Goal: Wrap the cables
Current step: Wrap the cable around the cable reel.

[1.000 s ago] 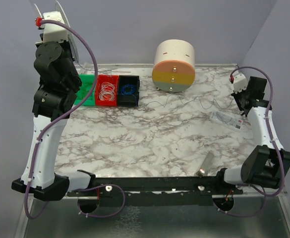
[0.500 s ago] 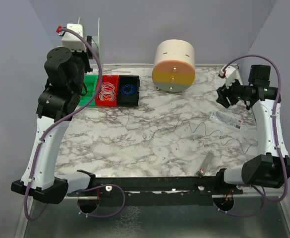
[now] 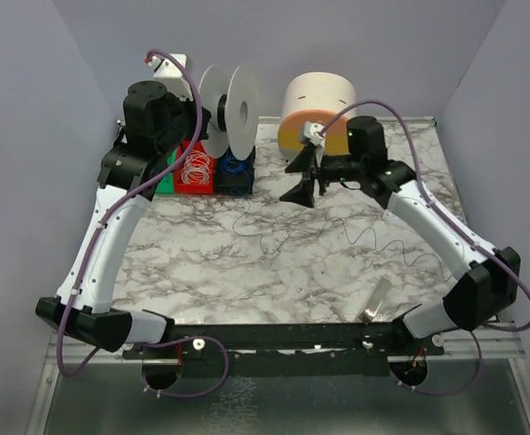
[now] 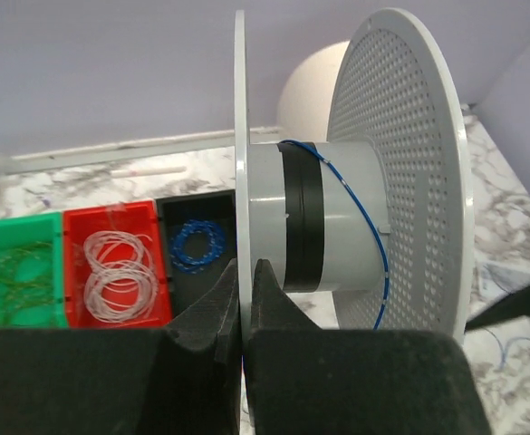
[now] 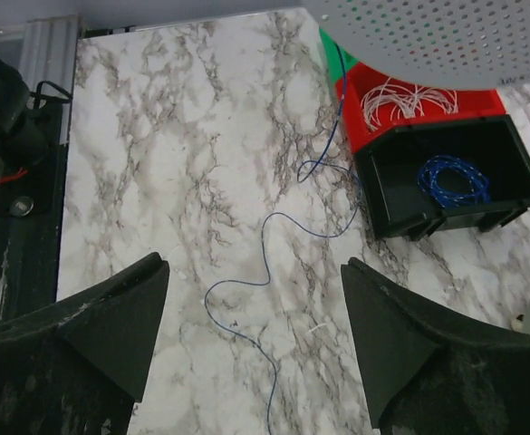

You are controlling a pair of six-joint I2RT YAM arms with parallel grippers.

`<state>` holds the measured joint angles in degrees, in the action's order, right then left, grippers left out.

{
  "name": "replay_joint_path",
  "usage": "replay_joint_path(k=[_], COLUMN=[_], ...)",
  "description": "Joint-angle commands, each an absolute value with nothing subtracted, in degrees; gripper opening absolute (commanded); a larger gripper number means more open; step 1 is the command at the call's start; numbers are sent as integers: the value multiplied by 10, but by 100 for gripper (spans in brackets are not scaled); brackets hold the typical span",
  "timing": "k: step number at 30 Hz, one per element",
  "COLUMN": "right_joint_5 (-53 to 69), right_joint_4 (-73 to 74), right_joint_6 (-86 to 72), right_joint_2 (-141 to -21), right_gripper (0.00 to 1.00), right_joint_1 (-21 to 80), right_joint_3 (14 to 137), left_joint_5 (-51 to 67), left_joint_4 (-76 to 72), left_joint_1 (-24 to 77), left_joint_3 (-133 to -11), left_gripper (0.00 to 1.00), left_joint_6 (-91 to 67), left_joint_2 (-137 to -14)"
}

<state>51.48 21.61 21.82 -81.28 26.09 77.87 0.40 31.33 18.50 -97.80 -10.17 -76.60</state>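
The blue cable drops toward the table just below the grey spool. Next, my right gripper closes there on the hanging part of the blue cable (image 3: pixel 249 181) (image 5: pixel 335 113).
The cable (image 3: pixel 278 237) is a hair-thin wire that squiggles across the marble toward the right front. Its upper end rises to a grey spool (image 3: pixel 231 112) held above the bins. In the left wrist view the cable (image 4: pixel 380 254) looks blue and crosses the spool's hub (image 4: pixel 337 217) beside a black band. My left gripper (image 4: pixel 245 272) is shut on the perforated flange (image 4: pixel 240 136) of that spool. My right gripper (image 3: pixel 301 181) hovers open in front of the spool. In the right wrist view the cable (image 5: pixel 267 249) lies on the table below the open right gripper (image 5: pixel 255 272), untouched.
Green (image 3: pixel 167 181), red (image 3: pixel 192 170) and black (image 3: pixel 234 174) bins stand at the back left, with white and blue coils in the last two. A cream cylinder (image 3: pixel 319 95) with coloured bands stands at the back. A small grey strip (image 3: pixel 376 299) lies near the front right.
The left arm swung the spool from the far left corner to above the bins. The right arm moved from the right edge to the middle and opened. The cable slid forward.
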Motion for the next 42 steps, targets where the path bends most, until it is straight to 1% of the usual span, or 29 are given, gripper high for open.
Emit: replay_joint_path(k=[1,5,8,10,16,20,22,26,30,32,34,37,40,42], right_joint_5=[464,460,462,457,459,479,467,447,405,414,432,437,454,459], right_joint_4=[65,-4,-90,-122,-188,-249,-304,-395,-427,-459,-533,-621,-619,-652], right_joint_6=[143,121,84,51,3,-69,-121,-209,-273,-319,-363,-379,-375,-390], right_joint_2=[-874,-919,-940,-955,-977,-984,-985,-982,-975,-984,-997,-1008,-1020,-1029], right_gripper=[82,82,82,82,82,79,78,79,80,81,81,83,83,83], right_joint_1=[286,306,315,315,315,315,315,314,310,302,296,295,295,294], right_joint_3=[750,732,712,709,686,663,640,592,569,562,546,523,534,533], left_joint_5=[104,157,206,228,256,280,297,328,318,321,330,353,371,382], left_joint_4=[247,227,209,199,182,164,153,135,137,137,130,115,104,95], left_joint_1=[186,172,164,161,153,144,138,129,129,129,128,128,127,126], left_joint_3=[-961,-942,-932,-927,-919,-910,-908,-905,-906,-905,-903,-901,-901,-899], left_gripper=[0,0,0,0,0,0,0,0,0,0,0,0,0,0], left_joint_6=[-177,-207,-231,-242,-259,-279,-292,-315,-305,-306,-311,-322,-331,-338], left_joint_2=[-763,-765,-766,-766,-764,-763,-763,-759,-759,-762,-765,-768,-770,-771])
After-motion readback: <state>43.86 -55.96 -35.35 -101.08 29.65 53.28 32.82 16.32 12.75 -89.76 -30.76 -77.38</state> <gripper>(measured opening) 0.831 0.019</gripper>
